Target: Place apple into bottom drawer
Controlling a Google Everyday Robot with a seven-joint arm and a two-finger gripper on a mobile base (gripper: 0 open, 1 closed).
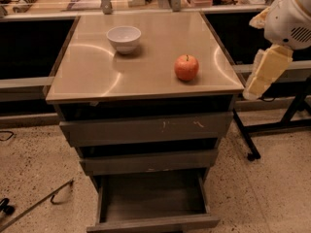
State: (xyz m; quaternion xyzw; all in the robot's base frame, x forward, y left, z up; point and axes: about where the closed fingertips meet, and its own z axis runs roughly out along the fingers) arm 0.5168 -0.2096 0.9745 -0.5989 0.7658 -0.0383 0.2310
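My gripper should move to the apple on the cabinet top next and close on the apple's side (194, 67) that faces away from the white bowl.
The apple (186, 67), small, round and red-orange with a short dark stem, sits on the right part of the cabinet top (97, 76). The bottom drawer (151, 200) is pulled out at floor level, and its grey tray shows nothing inside. My gripper (265, 73), a cream-coloured part under the white arm (291, 14), hangs in the air past the cabinet's right edge. It is to the right of the apple, well above its height, and apart from it.
A white bowl (124, 38) stands on the cabinet top at the back left. The upper scratched drawer front (146, 129) and the middle drawer front (148, 161) are closed. A dark table leg with a castor (245, 140) stands on the right. A metal rod (36, 205) lies on the floor at the left.
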